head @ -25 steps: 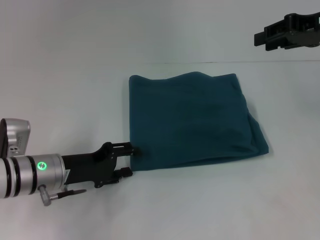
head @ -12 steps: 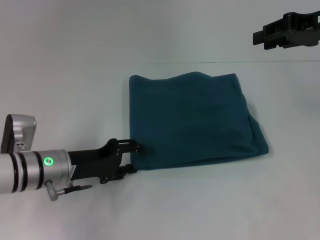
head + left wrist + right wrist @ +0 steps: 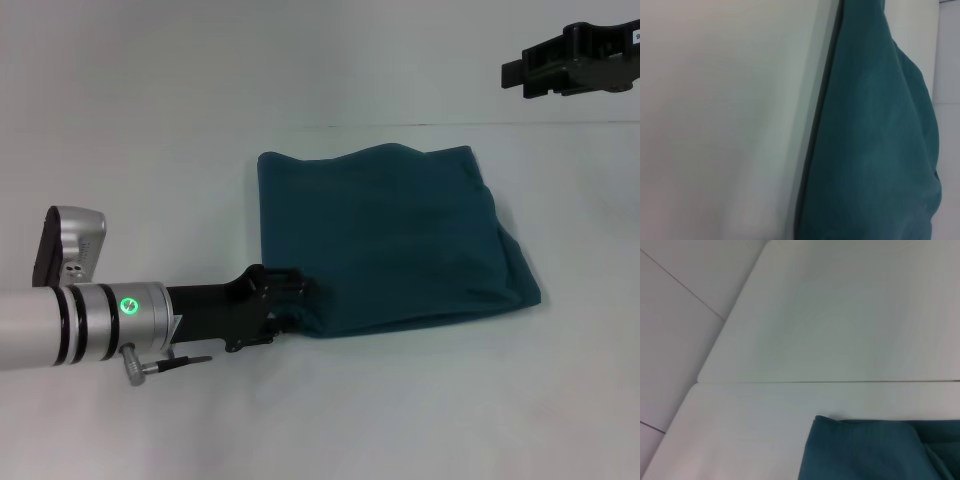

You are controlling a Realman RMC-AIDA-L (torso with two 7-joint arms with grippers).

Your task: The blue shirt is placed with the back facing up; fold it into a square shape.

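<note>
Next, my left gripper opens, takes the corner nearer the shirt's outer edge (image 3: 300, 333) and pulls the shirt toward me, because the blue shirt's near corner lies bunched inward under it.
The blue shirt (image 3: 390, 235) lies folded into a rough rectangle in the middle of the white table (image 3: 150, 180). My left gripper (image 3: 300, 297) reaches in from the left and is open around the shirt's near-left corner, which lies bunched inward. In the left wrist view the shirt (image 3: 875, 145) fills one side, with its edge raised a little off the table. My right gripper (image 3: 520, 75) hangs raised at the far right, away from the cloth. The right wrist view shows the shirt's far corner (image 3: 875, 450) lying flat.
A seam line (image 3: 420, 124) runs across the table behind the shirt. Bare white table lies to the left (image 3: 130, 170) and in front (image 3: 420, 410) of the shirt. The table's far corner (image 3: 700, 381) shows in the right wrist view.
My left gripper has moved right and slightly back, sliding its open fingers over the shirt's near-left corner. The right gripper has shifted very slightly left.
</note>
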